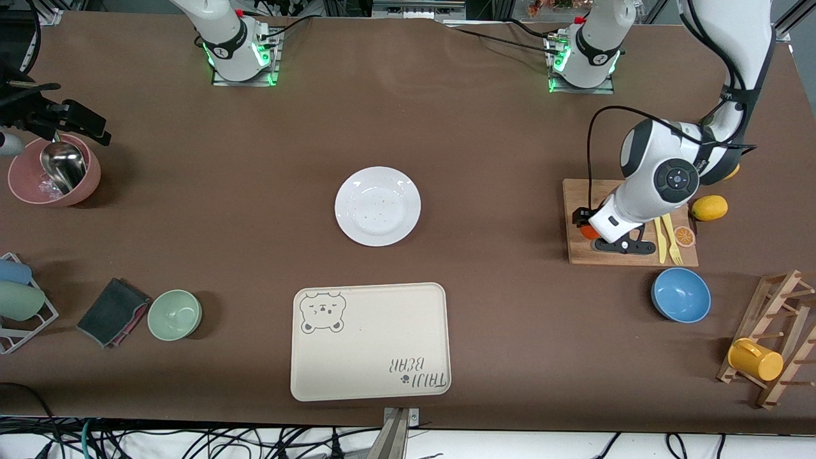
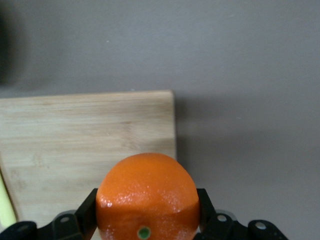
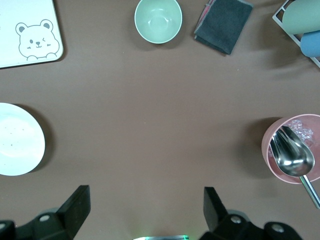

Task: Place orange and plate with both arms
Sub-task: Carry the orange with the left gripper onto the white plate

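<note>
The orange will leave my left gripper near the middle of the white plate [image 1: 386, 206].
The orange [image 1: 587, 232] is held above a wooden cutting board [image 1: 577, 197] toward the left arm's end of the table. My left gripper [image 1: 590, 229] is shut on it. In the left wrist view the orange [image 2: 147, 195] fills the gap between the black fingers [image 2: 89, 207], touching both. The white plate [image 1: 377, 205] lies bare in the middle of the table, farther from the front camera than the bear tray. My right gripper [image 3: 146, 205] hangs open and empty high over bare table, with the plate [image 3: 17, 140] off to one side.
The cream bear tray [image 1: 370, 341] lies near the front edge. A lemon [image 1: 709, 208], an orange slice [image 1: 685, 236] and yellow cutlery [image 1: 666, 239] sit by the board. Around stand a blue bowl [image 1: 681, 294], green bowl [image 1: 174, 314], pink bowl with scoop [image 1: 54, 172], grey cloth [image 1: 113, 311] and mug rack [image 1: 755, 360].
</note>
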### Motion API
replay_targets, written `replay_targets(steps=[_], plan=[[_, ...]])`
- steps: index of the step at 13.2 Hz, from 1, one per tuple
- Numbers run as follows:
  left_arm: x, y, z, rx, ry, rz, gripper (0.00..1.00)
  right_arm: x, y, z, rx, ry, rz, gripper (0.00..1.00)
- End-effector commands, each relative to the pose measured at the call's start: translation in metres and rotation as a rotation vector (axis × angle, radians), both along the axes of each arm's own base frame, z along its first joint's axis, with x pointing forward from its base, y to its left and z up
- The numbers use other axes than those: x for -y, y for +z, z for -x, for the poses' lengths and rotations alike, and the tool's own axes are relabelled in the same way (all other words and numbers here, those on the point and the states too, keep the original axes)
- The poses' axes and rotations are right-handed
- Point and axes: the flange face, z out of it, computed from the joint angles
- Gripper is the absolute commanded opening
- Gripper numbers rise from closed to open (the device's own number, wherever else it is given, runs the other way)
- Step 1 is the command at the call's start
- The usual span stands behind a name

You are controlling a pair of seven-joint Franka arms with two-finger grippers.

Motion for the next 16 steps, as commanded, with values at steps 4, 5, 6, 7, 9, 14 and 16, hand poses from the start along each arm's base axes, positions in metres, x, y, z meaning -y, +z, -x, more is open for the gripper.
replay_targets(steps=[4,5,6,7,9,14,16], plan=[[0.158,0.046,0.024,-0.030,0.258,0.084,0.10,0.001,0.000,0.003,-0.006,-0.013,-0.012,1.00],[0.196,0.047,0.032,-0.038,0.308,0.089,0.10,0.001,-0.001,0.003,-0.010,-0.011,-0.010,1.00],[0.239,0.049,0.042,-0.040,0.350,0.093,0.11,0.001,-0.002,0.005,-0.024,-0.011,-0.010,1.00],[0.285,0.046,0.055,-0.046,0.378,0.095,0.11,0.001,-0.002,0.005,-0.024,-0.011,-0.012,1.00],[0.362,0.034,0.073,-0.070,0.475,0.104,0.11,0.001,-0.001,0.004,-0.023,-0.011,-0.012,1.00],[0.451,-0.035,0.101,0.028,0.605,0.259,0.11,-0.003,-0.004,0.001,-0.026,-0.004,-0.011,1.00],[0.453,-0.070,0.103,0.076,0.597,0.247,0.11,-0.007,-0.015,-0.006,-0.043,0.004,-0.009,1.00]])
